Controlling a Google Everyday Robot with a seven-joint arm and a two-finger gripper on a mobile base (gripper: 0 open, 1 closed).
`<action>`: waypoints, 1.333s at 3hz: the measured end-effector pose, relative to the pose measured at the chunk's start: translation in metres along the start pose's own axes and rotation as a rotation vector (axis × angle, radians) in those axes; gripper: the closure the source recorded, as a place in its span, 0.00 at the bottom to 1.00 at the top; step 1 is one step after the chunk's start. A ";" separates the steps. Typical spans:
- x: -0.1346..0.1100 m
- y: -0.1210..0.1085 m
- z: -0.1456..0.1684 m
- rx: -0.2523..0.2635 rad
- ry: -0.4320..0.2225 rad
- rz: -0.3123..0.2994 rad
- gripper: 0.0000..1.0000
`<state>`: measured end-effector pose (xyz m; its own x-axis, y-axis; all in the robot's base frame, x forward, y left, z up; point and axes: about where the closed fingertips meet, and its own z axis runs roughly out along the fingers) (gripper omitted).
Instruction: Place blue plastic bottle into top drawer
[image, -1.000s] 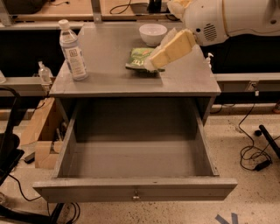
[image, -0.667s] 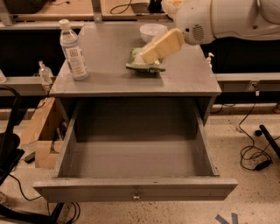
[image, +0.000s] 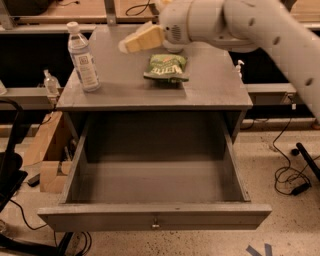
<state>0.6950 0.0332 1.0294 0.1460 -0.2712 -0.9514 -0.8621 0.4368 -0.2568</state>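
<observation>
My gripper needs to grab the upper part (image: 78, 44) of the blue plastic bottle, just under its white cap and above its pale label.
The blue plastic bottle (image: 82, 57), clear with a white cap and a pale label, stands upright at the left edge of the grey cabinet top (image: 210, 90). The top drawer (image: 155, 216) is pulled fully open below, and nothing lies inside it. My gripper (image: 131, 42), with pale yellowish fingers, hangs above the cabinet top at the back middle, to the right of the bottle and apart from it. It holds nothing that I can see.
A green snack bag (image: 166, 67) lies on the cabinet top right of centre. A small clear pump bottle (image: 51, 83) stands on a ledge to the left. Cardboard boxes (image: 45, 150) sit left of the cabinet, and cables (image: 290, 175) lie on the floor at right.
My arm has swung left across the cabinet top, from over the snack bag toward the bottle. The bottle, bag and drawer have not moved.
</observation>
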 end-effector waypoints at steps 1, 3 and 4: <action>0.010 -0.014 0.054 0.002 0.012 0.029 0.00; 0.023 0.000 0.106 -0.049 0.023 0.071 0.00; 0.045 0.003 0.128 -0.057 0.021 0.108 0.00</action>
<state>0.7616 0.1325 0.9645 0.0414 -0.2439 -0.9689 -0.8986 0.4149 -0.1428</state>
